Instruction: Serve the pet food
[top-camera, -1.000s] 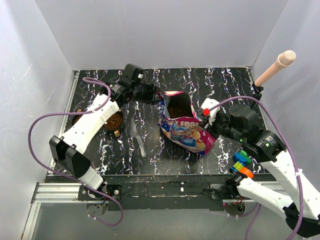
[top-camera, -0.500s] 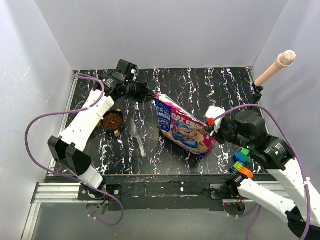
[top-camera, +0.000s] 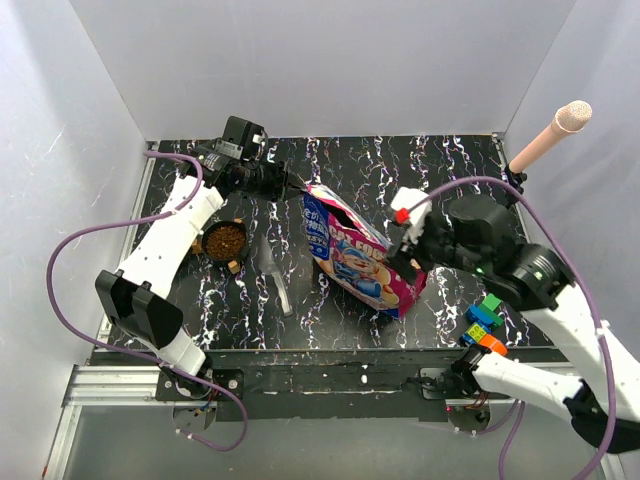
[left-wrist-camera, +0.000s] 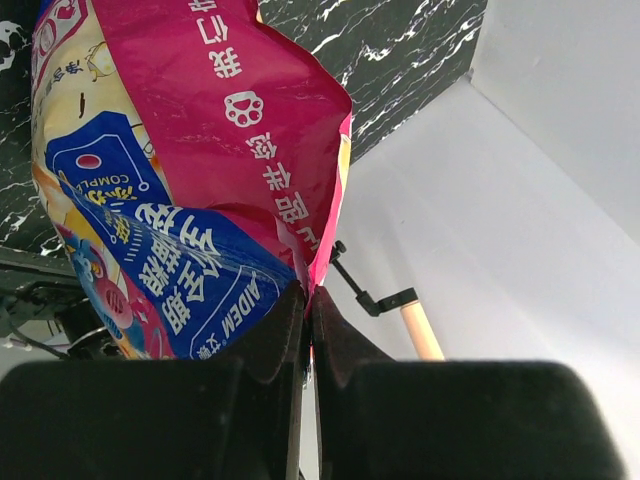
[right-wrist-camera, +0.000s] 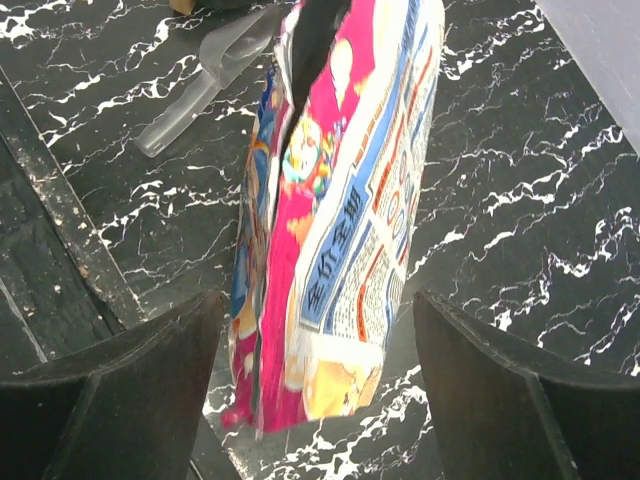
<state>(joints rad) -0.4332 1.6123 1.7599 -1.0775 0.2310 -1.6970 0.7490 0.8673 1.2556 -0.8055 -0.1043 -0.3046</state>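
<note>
The bag's opening gapes near the bag's corner in my left gripper. My right gripper should leave the bag's lower end and pinch the opening's edges shut (top-camera: 322, 195) beside that corner.
The pet food bag (top-camera: 355, 252), glossy magenta and blue, lies tilted mid-table with its top towards the back left. My left gripper (top-camera: 291, 186) is shut on the bag's top corner; in the left wrist view its jaws (left-wrist-camera: 308, 295) pinch the magenta edge of the bag (left-wrist-camera: 200, 170). My right gripper (top-camera: 404, 252) stands open round the bag's lower end, and in the right wrist view the bag (right-wrist-camera: 345, 220) sits between the spread fingers (right-wrist-camera: 150, 370) without touching them. Brown pet food (top-camera: 226, 241) fills a dark bowl to the left of the bag.
A clear plastic scoop (top-camera: 272, 266) lies between bowl and bag, also seen as the scoop (right-wrist-camera: 200, 75) in the right wrist view. A small wooden piece (top-camera: 235, 266) sits by the bowl. Coloured toy blocks (top-camera: 482, 322) are at the front right. A pink microphone (top-camera: 548, 135) stands at the back right.
My left gripper closed on the bag's top and drew it back and left. My right gripper let go of the bag's lower corner and opened wide. The bag's open mouth has narrowed to a slit.
</note>
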